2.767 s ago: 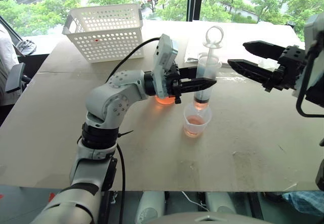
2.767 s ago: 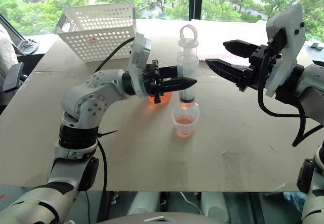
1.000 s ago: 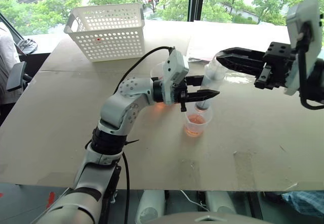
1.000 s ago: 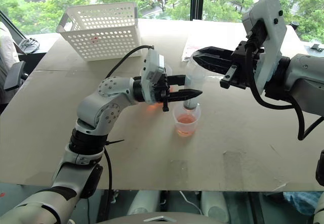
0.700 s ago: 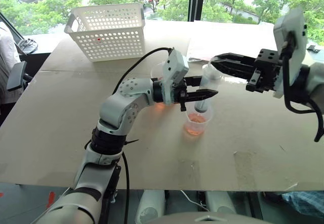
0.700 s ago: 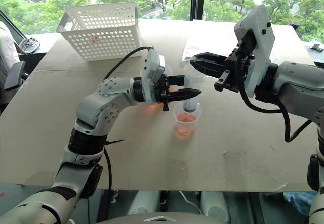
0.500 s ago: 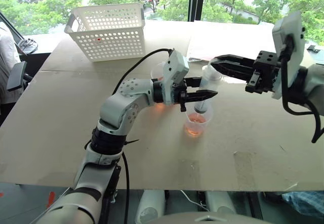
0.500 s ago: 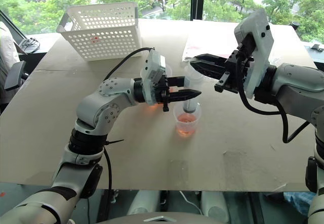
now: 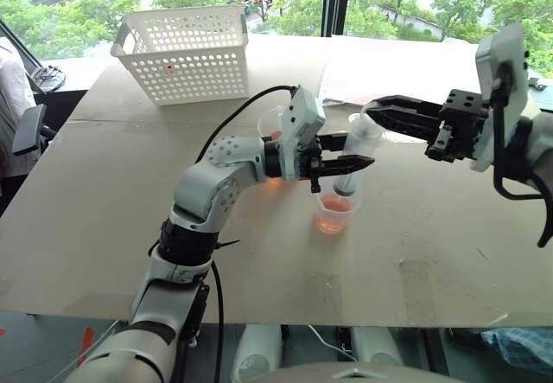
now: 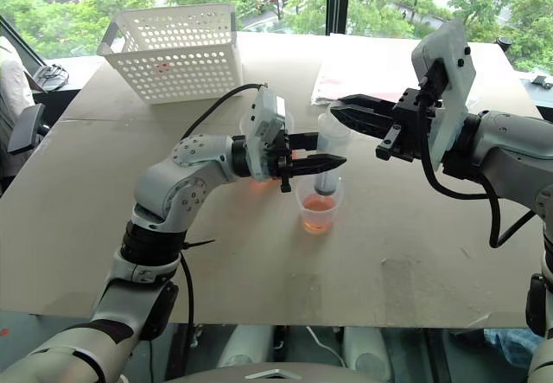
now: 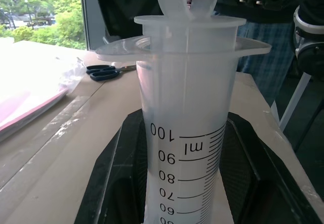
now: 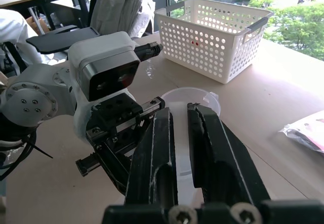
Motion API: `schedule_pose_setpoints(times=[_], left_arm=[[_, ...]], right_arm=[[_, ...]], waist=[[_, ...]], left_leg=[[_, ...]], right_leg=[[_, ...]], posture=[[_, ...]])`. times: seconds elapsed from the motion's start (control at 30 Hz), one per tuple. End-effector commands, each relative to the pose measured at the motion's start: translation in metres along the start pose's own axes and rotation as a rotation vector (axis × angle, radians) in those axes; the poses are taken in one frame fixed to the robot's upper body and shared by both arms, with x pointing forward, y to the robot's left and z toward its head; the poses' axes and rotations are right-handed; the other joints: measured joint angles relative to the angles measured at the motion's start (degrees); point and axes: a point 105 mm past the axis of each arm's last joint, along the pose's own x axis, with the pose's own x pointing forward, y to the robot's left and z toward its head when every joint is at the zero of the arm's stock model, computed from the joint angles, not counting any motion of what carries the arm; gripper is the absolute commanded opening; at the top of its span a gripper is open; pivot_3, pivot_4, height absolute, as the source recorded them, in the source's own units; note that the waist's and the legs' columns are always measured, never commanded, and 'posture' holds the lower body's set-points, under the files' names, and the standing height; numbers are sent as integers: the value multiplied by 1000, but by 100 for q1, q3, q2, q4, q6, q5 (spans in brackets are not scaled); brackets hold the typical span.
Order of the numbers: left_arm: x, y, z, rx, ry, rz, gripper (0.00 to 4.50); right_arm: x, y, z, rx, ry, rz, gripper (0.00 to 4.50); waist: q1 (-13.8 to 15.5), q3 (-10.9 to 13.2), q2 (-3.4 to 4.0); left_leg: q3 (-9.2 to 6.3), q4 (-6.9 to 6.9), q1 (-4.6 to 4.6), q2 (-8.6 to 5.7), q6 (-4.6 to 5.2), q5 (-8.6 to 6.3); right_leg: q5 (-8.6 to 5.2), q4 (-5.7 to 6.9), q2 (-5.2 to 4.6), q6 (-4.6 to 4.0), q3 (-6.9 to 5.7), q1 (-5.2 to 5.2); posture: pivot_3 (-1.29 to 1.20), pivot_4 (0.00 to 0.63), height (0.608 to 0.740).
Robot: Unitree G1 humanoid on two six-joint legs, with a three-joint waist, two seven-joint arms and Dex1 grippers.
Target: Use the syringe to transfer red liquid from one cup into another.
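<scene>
Next, my left gripper sets the syringe down on the bare table (image 9: 182, 166), at a spot that lies in front of the white perforated basket.
The syringe (image 9: 356, 145) stands upright with its nozzle over the smaller cup (image 9: 335, 213), and my left gripper (image 9: 350, 165) is shut on its barrel (image 11: 185, 133). Its plunger sits pushed far down and the barrel looks almost empty. Red liquid (image 9: 333, 224) lies in the bottom of the smaller cup. The larger cup (image 9: 270, 122) stands behind my left wrist, with an orange-red glow at its base. My right gripper (image 9: 376, 111) hovers at the plunger's top, its fingers (image 12: 162, 148) a narrow gap apart with nothing gripped.
A white perforated basket (image 9: 180, 50) stands at the table's back left. A clear bag with papers (image 9: 371, 67) lies at the back right, with scissors (image 11: 104, 72) near it. A jacket draped over a chair (image 9: 9, 89) shows at the left edge.
The plunger, raised earlier, now sits pressed down, and the syringe's dark red liquid is gone. Over the last second my right fingers parted slightly. The left gripper stayed put.
</scene>
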Motion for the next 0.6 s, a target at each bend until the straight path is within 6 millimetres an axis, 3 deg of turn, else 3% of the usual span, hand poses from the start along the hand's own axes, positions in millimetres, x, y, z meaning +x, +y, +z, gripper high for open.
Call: schedule_pose_setpoints(times=[0.03, 0.1, 0.23, 0.33, 0.5, 0.6], left_arm=[[-3, -5, 35, 103, -117, 0, 1360], [-3, -6, 36, 102, -122, 1, 1360], [-3, -6, 38, 104, -124, -1, 1360], [-5, -6, 38, 109, -123, 9, 1360], [-9, -2, 48, 86, -159, 41, 1360], [-16, 7, 65, -11, -222, 87, 1360]], right_arm=[[1, 12, -6, 7, 34, 60, 2133], [-2, 11, -3, 10, 21, 55, 3063], [-9, 8, 1, 51, -16, 43, 3063], [-8, 7, 2, 63, -50, 30, 3856], [-13, 5, 14, 122, -162, 30, 3856], [-24, 6, 15, 102, -194, 51, 3856]], waist=[[-5, 0, 1], [-4, 0, 1], [4, 0, 1], [4, 0, 1], [3, 0, 2], [28, 0, 1]], left_leg=[[0, 0, 0, -1, 0, 0], [-1, 0, 0, 0, 0, 0], [0, 1, -1, 0, 0, 0], [0, 2, -1, 0, 0, 0], [0, 3, 0, 0, 0, 0], [-5, 4, -3, 0, 0, 0]], right_leg=[[0, 0, 0, 0, 0, 0], [0, 1, 1, 0, 0, 0], [0, 0, 1, 0, 0, 0], [0, 0, 1, 1, 1, 1], [1, 1, 2, 1, 2, 1], [1, -1, 2, 1, -2, 2]], posture=[[0, 150, 740], [0, 150, 740], [0, 150, 740], [0, 150, 740], [0, 150, 740], [0, 150, 740]])
